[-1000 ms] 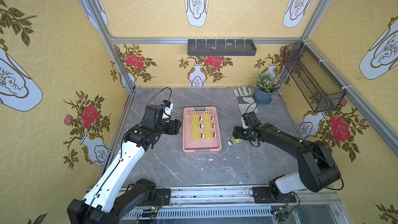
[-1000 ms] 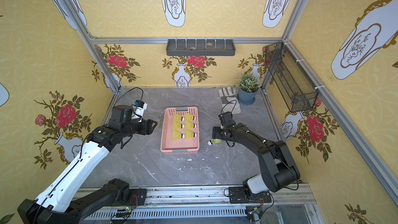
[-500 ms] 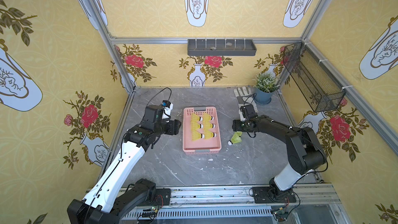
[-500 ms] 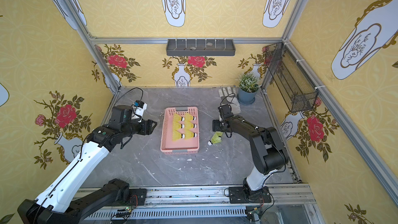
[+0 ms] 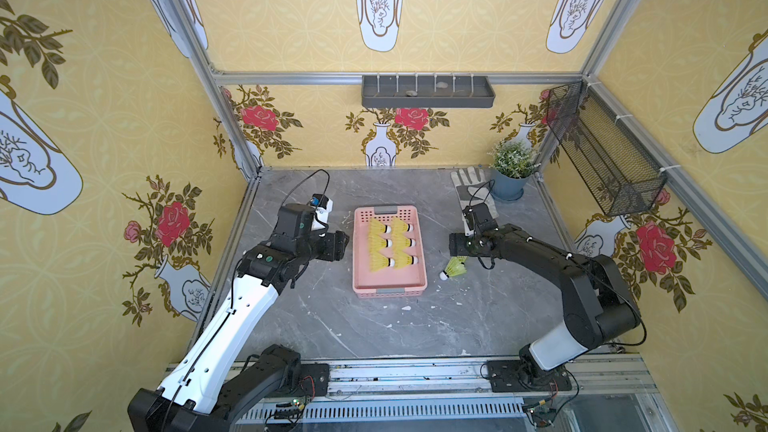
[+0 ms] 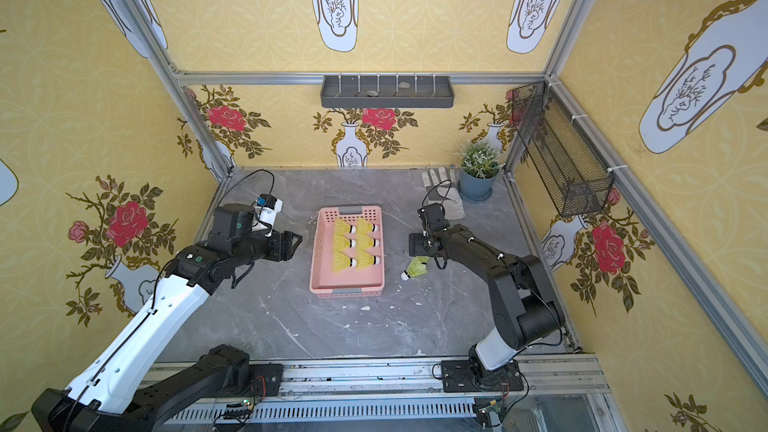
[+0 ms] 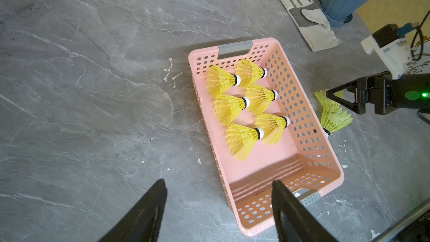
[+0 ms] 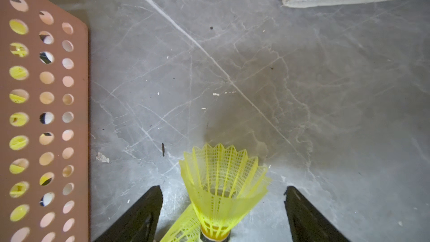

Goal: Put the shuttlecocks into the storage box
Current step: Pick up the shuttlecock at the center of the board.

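Observation:
My right gripper should bring the shuttlecock to the pink storage box's middle [image 5: 397, 248] [image 7: 259, 113]. My left gripper should then close there on the shuttlecock's skirt.
The pink storage box [image 5: 388, 281] [image 6: 347, 284] [image 7: 263, 164] [image 8: 76, 112] lies mid-table with several yellow shuttlecocks [image 5: 392, 245] [image 6: 357, 245] [image 7: 246, 103] in pairs inside. Two more shuttlecocks [image 5: 456, 268] [image 6: 417, 268] [image 7: 335, 117] [image 8: 221, 182] lie together on the table just right of the box. My right gripper [image 5: 452, 245] [image 6: 411, 245] [image 7: 330, 95] [image 8: 223, 187] hovers over their skirts, open, jaws well apart on either side without touching. My left gripper [image 5: 343, 245] [image 6: 297, 243] [image 7: 219, 181] is open and empty at the box's left side.
A white work glove [image 5: 473, 191] [image 7: 307, 17] and a potted plant [image 5: 511, 176] sit at the back right. A dark grey tray [image 5: 428, 93] hangs on the back wall and a black mesh basket [image 5: 606, 160] on the right wall. White chips dot the table.
My right gripper has risen and drawn back toward the far wall, narrowing then widening its jaws. The loose shuttlecocks now lie uncovered on the table. The left arm has not moved.

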Controlling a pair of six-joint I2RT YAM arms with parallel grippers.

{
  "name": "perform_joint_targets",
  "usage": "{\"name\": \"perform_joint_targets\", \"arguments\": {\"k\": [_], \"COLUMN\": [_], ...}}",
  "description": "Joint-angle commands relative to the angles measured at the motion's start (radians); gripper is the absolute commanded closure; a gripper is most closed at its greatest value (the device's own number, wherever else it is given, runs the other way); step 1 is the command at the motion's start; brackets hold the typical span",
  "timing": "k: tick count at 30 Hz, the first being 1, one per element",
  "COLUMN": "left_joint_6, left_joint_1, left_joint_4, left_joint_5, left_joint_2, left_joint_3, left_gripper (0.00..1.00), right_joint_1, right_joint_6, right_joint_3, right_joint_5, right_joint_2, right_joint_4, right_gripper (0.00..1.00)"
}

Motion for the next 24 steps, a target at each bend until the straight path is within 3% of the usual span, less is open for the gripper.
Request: {"name": "perform_joint_targets", "arguments": {"k": [1,6,19,24], "left_joint_6": [0.009,0.01,0.009,0.009], "left_joint_1": [0.002,0.002,0.001,0.002], "left_joint_4": [-0.001,-0.002,0.0,0.0], "left_joint_5": [0.001,0.004,0.005,0.005], "left_joint_2": [-0.004,-0.006,-0.007,-0.007], "left_joint_3": [-0.009,-0.009,-0.01,-0.011], "left_gripper": [0.27,0.27,0.27,0.27], "right_joint_1": [0.012,0.04,0.056,0.056], "right_joint_6": [0.053,0.105,0.204,0.216], "right_joint_3": [-0.015,-0.047,-0.119,-0.128], "right_joint_5": [0.02,0.029,0.056,0.047], "right_joint_2": [-0.025,-0.049,-0.068,-0.04], "right_joint_4": [-0.022,-0.019,0.02,0.036], "right_gripper": [0.18,0.23,0.51,0.54]}}
